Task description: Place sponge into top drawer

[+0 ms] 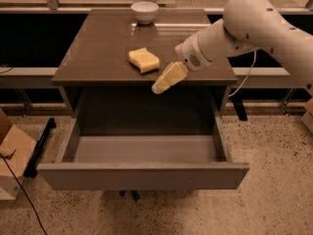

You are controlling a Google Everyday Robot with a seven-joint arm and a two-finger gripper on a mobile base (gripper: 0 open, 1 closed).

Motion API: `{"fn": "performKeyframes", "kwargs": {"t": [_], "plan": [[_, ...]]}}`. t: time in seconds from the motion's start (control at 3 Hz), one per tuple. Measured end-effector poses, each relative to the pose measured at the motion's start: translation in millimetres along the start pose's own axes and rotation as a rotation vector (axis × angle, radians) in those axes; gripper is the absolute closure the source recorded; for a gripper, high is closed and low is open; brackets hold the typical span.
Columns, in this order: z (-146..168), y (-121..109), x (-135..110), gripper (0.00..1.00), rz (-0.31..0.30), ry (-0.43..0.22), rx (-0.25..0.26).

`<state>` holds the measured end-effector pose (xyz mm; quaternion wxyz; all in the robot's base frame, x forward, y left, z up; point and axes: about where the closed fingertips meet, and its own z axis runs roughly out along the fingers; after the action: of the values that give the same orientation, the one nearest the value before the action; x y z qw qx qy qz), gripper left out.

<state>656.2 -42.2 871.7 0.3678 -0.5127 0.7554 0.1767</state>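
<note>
I will next close my gripper at the pale yellow sponge's end (150,61) that faces the white arm.
The pale yellow sponge (144,59) lies on the brown table top (98,48), near its middle front. The top drawer (142,173) is pulled out below the table, its light grey floor bare. My gripper (159,86) has yellowish blocky fingers and hangs at the table's front edge, just right of and below the sponge, a short gap apart from it. It holds nothing that I can see. The white arm (254,28) reaches in from the upper right.
A white bowl (145,11) stands at the back of the table. A cardboard box (12,155) and a black cable (19,195) sit on the speckled floor at the left. A black bar (40,146) lies beside the drawer's left side.
</note>
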Motion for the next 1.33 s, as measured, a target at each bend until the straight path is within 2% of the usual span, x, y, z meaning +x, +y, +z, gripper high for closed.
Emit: {"fn": "performKeyframes", "kwargs": {"t": [0.33,0.67,1.33], "plan": [[28,-17,-10,0.00,0.035,-0.058,-0.040],[50,-30,-25,0.00,0.035,-0.093,-0.071],[82,-44,-38,0.00,0.062,-0.125,-0.108]]}}
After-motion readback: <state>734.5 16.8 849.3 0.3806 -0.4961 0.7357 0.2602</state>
